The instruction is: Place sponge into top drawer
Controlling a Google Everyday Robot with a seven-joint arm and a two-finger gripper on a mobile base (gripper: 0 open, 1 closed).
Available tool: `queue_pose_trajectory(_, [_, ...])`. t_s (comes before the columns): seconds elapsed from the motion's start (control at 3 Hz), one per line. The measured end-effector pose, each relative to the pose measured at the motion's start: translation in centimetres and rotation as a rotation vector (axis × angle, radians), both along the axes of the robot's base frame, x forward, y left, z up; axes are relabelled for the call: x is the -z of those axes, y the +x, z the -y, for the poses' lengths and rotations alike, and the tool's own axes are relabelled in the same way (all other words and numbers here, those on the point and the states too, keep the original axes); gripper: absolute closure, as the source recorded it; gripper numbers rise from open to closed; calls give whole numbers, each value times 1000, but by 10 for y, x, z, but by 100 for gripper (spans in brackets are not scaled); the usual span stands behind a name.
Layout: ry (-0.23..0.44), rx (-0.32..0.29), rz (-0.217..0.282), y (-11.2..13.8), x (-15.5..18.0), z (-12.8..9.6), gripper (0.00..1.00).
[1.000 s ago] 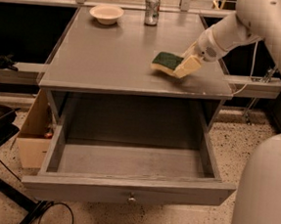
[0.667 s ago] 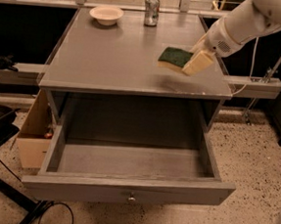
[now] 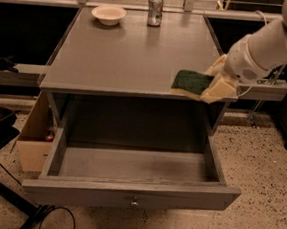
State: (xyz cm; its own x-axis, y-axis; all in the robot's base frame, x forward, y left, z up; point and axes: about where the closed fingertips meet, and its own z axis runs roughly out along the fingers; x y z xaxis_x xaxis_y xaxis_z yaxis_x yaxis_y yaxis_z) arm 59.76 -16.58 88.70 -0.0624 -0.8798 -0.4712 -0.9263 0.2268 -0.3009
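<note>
My gripper has the sponge. It will release the sponge near the middle of the top drawer's bare bottom [image 3: 153,151], well behind the metal knob.
The sponge [image 3: 190,82], dark green on top with a yellow base, is held in the air over the front right edge of the grey cabinet top [image 3: 123,54]. A person's hand comes in from the right on a bare arm and its fingers [image 3: 217,89] are shut on the sponge's right end. The top drawer [image 3: 126,198] is pulled wide open below, its inside bare, with a small round metal knob [image 3: 134,203] at the centre of its front panel. The sponge hangs above the drawer's back right part.
A cream bowl [image 3: 108,14] and a metal can [image 3: 154,9] stand at the back of the cabinet top. A cardboard box [image 3: 31,137] sits on the floor at the left. A black stand and cable [image 3: 6,195] lie at bottom left. Speckled floor is at the right.
The person's hand has carried the sponge from over the cabinet top's right side toward the front edge, and lower. The camera view is unchanged. The drawer stays open.
</note>
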Motion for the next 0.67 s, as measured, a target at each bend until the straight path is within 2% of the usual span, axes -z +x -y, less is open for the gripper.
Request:
queue_pose_trajectory(0.33, [3,-29,-48,-24,47,8,100])
queue_pose_trajectory(0.67, [2,43,-102,-36,144,17,100])
